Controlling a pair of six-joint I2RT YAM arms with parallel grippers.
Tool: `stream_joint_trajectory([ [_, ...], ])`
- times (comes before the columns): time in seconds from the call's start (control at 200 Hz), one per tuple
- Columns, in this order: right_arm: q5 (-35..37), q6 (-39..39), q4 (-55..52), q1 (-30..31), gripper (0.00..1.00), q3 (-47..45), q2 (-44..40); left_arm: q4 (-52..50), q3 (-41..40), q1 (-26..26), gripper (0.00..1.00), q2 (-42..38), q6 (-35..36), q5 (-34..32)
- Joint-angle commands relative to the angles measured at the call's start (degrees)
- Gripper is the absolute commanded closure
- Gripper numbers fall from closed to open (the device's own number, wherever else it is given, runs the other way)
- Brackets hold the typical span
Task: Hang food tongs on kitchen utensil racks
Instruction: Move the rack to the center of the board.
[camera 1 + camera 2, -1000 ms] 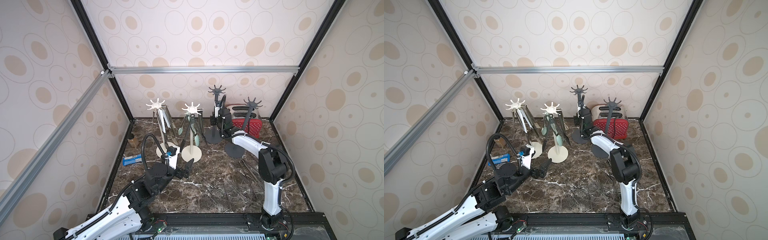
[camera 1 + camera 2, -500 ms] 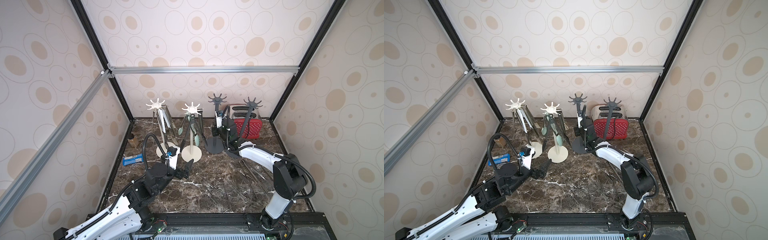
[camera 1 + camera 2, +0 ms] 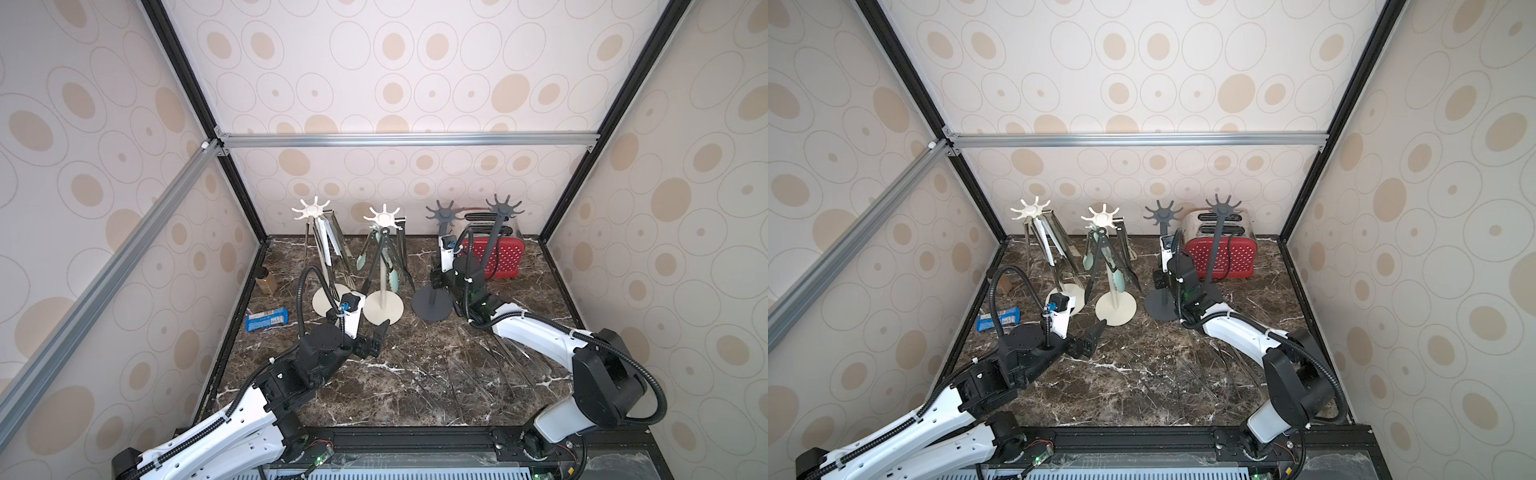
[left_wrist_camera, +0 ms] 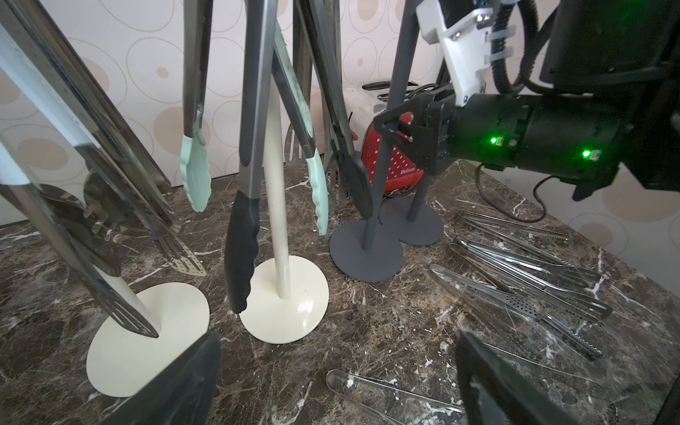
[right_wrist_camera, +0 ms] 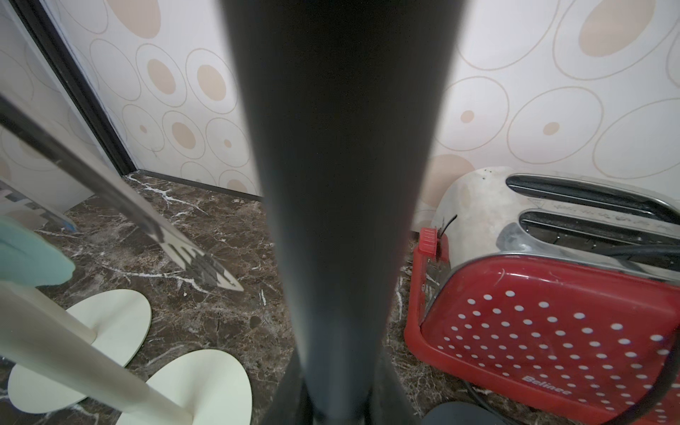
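Observation:
I will release the dark grey rack with my right gripper between the nearest cream base and the second dark grey rack [image 3: 432,313].
Two cream kitchen utensil racks [image 3: 310,209] [image 3: 381,216] stand at the back left with food tongs [image 3: 328,253] hanging from them, steel, black-tipped [image 4: 239,254] and green-tipped [image 4: 195,173]. My right gripper [image 5: 340,397] is shut on the pole [image 5: 342,184] of a dark grey rack [image 3: 444,212], whose base [image 4: 366,257] looks flat on the table. The second dark grey rack [image 3: 504,208] stands to the right of it. Several steel tongs [image 4: 515,265] [image 3: 498,357] lie on the table. My left gripper [image 4: 338,342] hangs open and empty in front of the cream bases, above one more tong [image 4: 386,397].
A red and silver toaster [image 3: 498,257] sits at the back right, its cord [image 4: 515,206] trailing over the marble table [image 3: 374,395]. A blue packet [image 3: 267,319] and a small brown jar [image 3: 266,280] lie by the left wall. Patterned walls close in three sides.
My right gripper has brought the dark grey rack toward the front, and the right arm's elbow has swung out to the right. The left arm has shifted slightly to the right.

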Motion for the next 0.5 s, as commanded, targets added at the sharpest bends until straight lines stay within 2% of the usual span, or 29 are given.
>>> stream_joint_trajectory([
  [0.0, 2.6, 1.6, 6.7, 0.8, 1.0, -1.2, -3.5, 0.2, 1.4, 0.4, 0.02, -0.1, -0.9, -0.2],
  [0.496, 6.1, 5.2, 5.1, 4.3, 1.0, -6.2, -7.3, 0.5, 0.9, 0.4, 0.02, -0.1, -1.1, 0.4],
])
